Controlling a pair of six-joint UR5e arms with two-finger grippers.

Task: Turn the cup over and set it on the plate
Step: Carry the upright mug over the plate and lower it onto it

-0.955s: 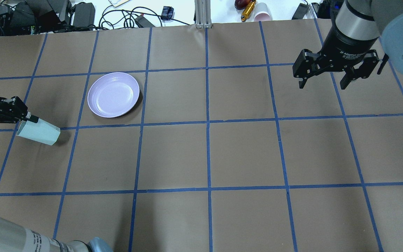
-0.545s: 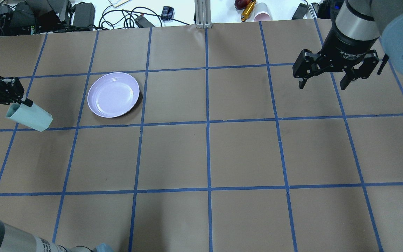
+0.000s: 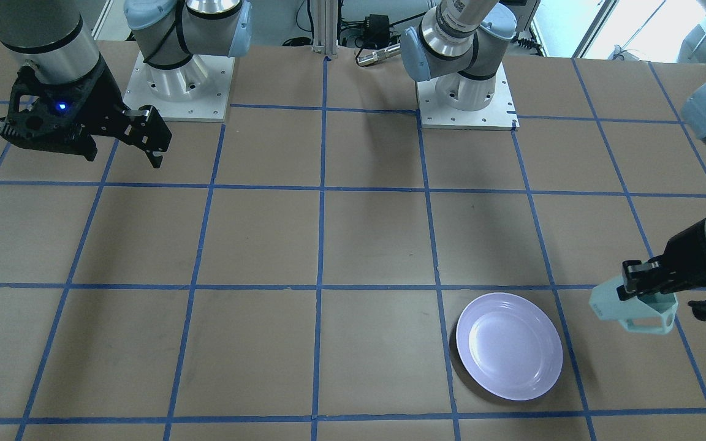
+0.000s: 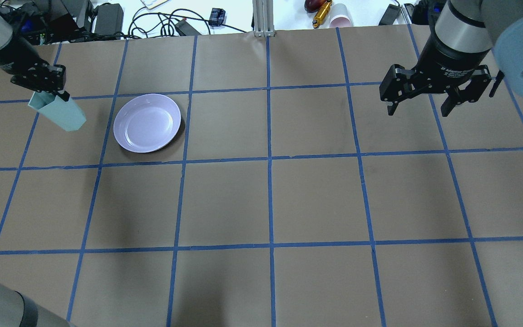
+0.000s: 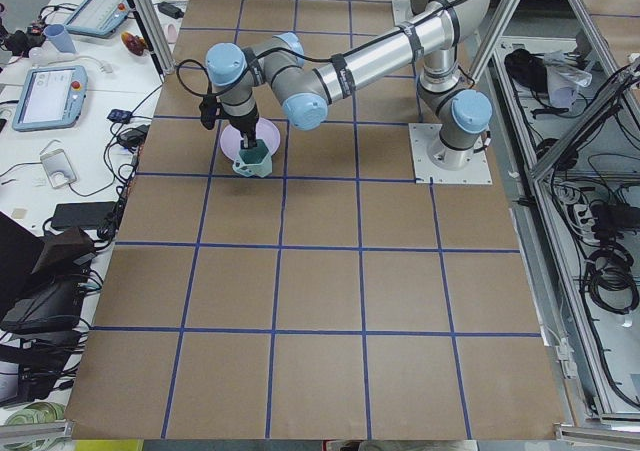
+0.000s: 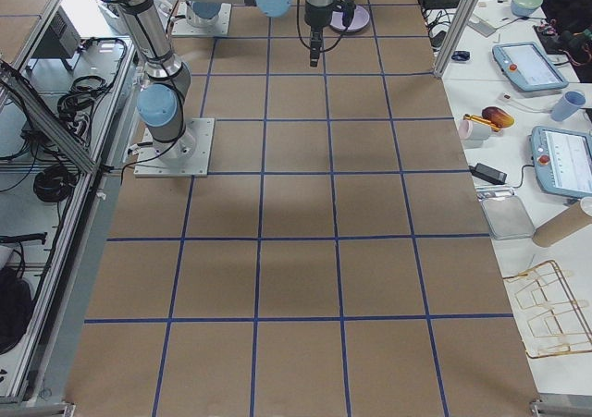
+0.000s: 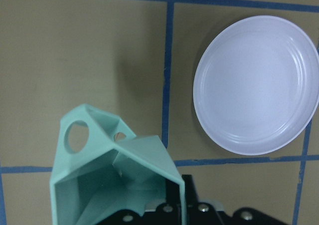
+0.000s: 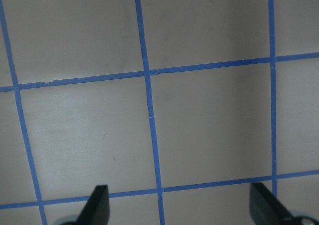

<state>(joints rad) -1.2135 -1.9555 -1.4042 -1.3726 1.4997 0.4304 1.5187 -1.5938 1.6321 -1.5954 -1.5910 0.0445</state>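
Observation:
The pale mint-green cup, now held tilted beside the plate, will go down inside the lavender plate's rim (image 3: 525, 352) (image 7: 237, 78), near the plate's middle, from my left gripper.
My left gripper (image 4: 49, 93) is shut on the rim wall of the pale mint-green cup (image 4: 60, 115) and holds it tilted in the air, just left of the lavender plate (image 4: 147, 122). In the front-facing view the cup (image 3: 635, 313) hangs right of the plate (image 3: 508, 345), handle side out. The left wrist view shows the cup's (image 7: 107, 185) open teal inside and handle, with the plate (image 7: 256, 85) to the upper right. My right gripper (image 4: 419, 110) is open and empty, high over the far right of the table (image 8: 149, 115).
The white bench beyond the table's far edge holds cables, power bricks and a pink paper cup (image 4: 340, 18). An aluminium post (image 4: 263, 18) stands at the far edge's middle. The two arm bases (image 3: 172, 86) sit on the robot's side.
My left gripper has carried the cup away from the robot and slightly right, from the table's left edge to beside the plate, turning it on the way. The right arm has not moved.

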